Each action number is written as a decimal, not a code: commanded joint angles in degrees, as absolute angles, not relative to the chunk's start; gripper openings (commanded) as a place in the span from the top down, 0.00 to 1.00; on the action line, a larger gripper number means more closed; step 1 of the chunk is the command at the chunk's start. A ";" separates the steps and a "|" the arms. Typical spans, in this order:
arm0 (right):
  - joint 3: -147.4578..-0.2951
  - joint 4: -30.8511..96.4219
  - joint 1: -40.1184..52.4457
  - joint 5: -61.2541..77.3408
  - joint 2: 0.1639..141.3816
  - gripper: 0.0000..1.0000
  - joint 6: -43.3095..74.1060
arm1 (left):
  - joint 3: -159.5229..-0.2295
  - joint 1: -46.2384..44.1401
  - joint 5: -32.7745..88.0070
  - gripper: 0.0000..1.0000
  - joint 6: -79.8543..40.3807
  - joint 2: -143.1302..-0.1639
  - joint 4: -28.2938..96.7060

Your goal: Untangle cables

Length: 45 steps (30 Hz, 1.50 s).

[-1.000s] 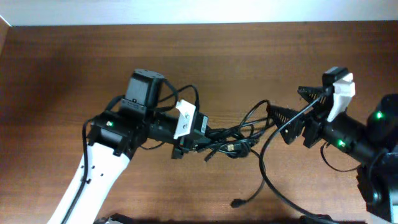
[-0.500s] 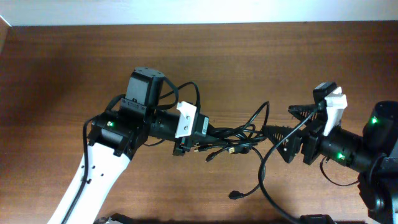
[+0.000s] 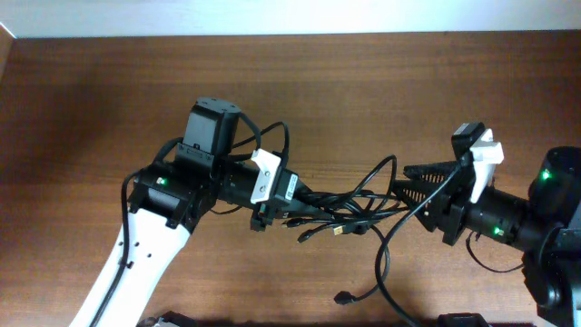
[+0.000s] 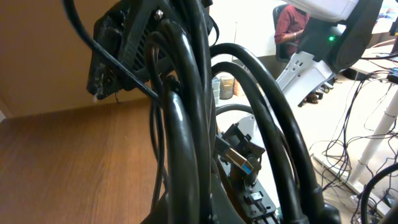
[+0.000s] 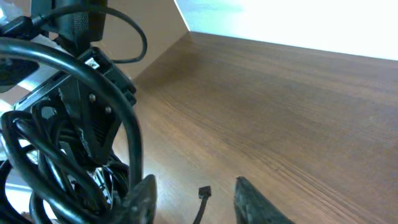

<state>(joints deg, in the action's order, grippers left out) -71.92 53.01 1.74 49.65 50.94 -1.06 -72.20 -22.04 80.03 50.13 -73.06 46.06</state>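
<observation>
The bundle stretches from the left gripper toward the right one with its cables crossed, and the robot's right gripper is still open beside it, so the right gripper needs to close around the bundle, then take the whole bundle [image 3: 340, 214] from the left gripper.
The cables [image 3: 338, 213] form a black tangled bundle stretched between the two grippers at mid-table. My left gripper [image 3: 280, 207] is shut on the bundle's left end. In the left wrist view the cables [image 4: 186, 124] fill the picture and hide the fingers, and a USB plug [image 4: 240, 159] with a blue insert shows among them. My right gripper [image 3: 400, 182] sits at the bundle's right end with its jaws apart, holding nothing. In the right wrist view the right gripper [image 5: 194, 184] has a gap between its fingers, and a thin cable's plug end [image 5: 204, 192] shows beyond that gap, touching neither.
One long cable loops down from the bundle and ends in a loose plug [image 3: 345, 297] on the wooden table [image 3: 109, 109] near the front. A white wall edge [image 3: 272, 16] runs along the far side. The left arm's black body [image 5: 87, 99] looms close at the right wrist view's left.
The right gripper has moved left and down to the bundle's right end and its jaws have narrowed but are still open, with no strand between them. The bundle is still tangled. The left gripper stays shut.
</observation>
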 commanded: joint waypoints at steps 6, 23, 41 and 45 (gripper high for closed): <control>-72.34 53.39 1.50 51.90 50.98 0.53 -1.30 | -72.31 -21.56 76.31 1.00 50.19 -72.10 45.89; -72.34 57.80 1.50 52.31 50.98 0.53 -1.32 | -72.31 -19.64 74.39 1.00 49.34 -72.10 45.45; -72.31 48.29 1.50 53.98 50.98 0.53 -1.26 | -72.31 -26.26 74.15 1.00 47.22 -72.10 44.77; -72.27 55.18 1.50 55.51 50.98 0.62 -1.30 | -72.31 -26.24 74.56 1.00 47.20 -72.10 40.29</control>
